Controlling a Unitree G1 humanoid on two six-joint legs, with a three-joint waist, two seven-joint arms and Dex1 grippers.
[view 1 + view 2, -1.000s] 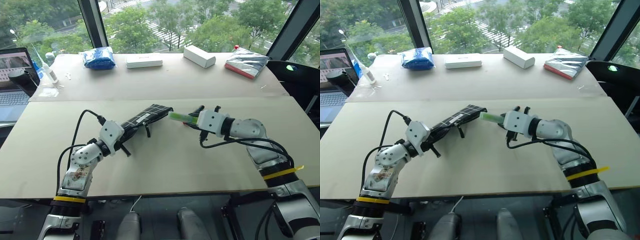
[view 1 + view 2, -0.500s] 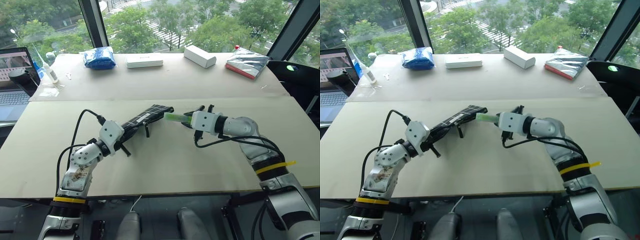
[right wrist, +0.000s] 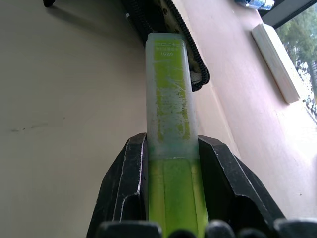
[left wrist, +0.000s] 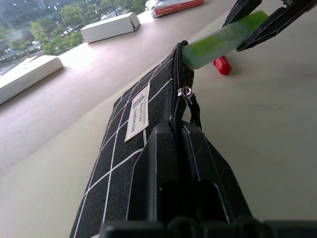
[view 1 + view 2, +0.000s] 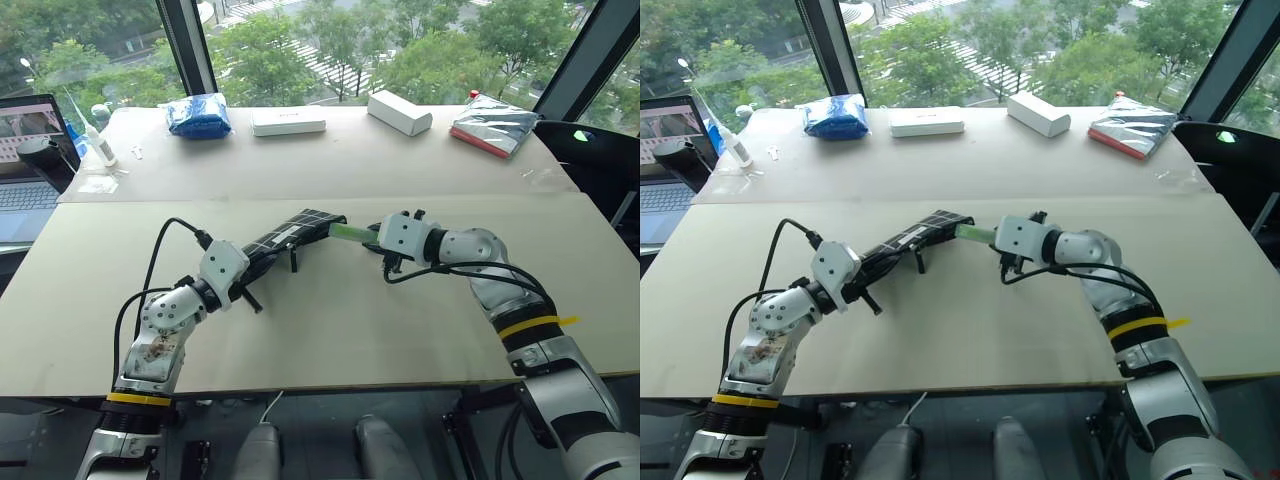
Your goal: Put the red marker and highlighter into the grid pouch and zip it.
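My right gripper is going to release the highlighter inside the open far end of the grid pouch (image 5: 305, 234) (image 3: 151, 18). The highlighter's tip now touches the pouch's mouth.
The grid pouch (image 5: 297, 230), black with white lines, is held up off the table, its zipper open at the far end. My left gripper (image 5: 254, 266) is shut on its near end; in the left wrist view the fingers (image 4: 198, 158) clamp the zipper edge. The lime-green highlighter (image 5: 350, 232) sticks out of my right gripper (image 5: 373, 238), which is shut on it. Its tip touches the pouch's open mouth (image 3: 166, 20). The red marker's cap (image 4: 222, 65) lies on the table below the right gripper's fingers; its barrel is hidden.
Along the far side of the table lie a blue bag (image 5: 197, 114), a flat white box (image 5: 288, 122), a white box (image 5: 399, 111) and a silver-and-red packet (image 5: 493, 125). A laptop (image 5: 25, 160) and a small bottle (image 5: 97, 146) stand at the far left.
My right gripper has carried the highlighter leftward and slightly down, bringing its tip to the pouch's open end. The left gripper and the pouch have stayed in place.
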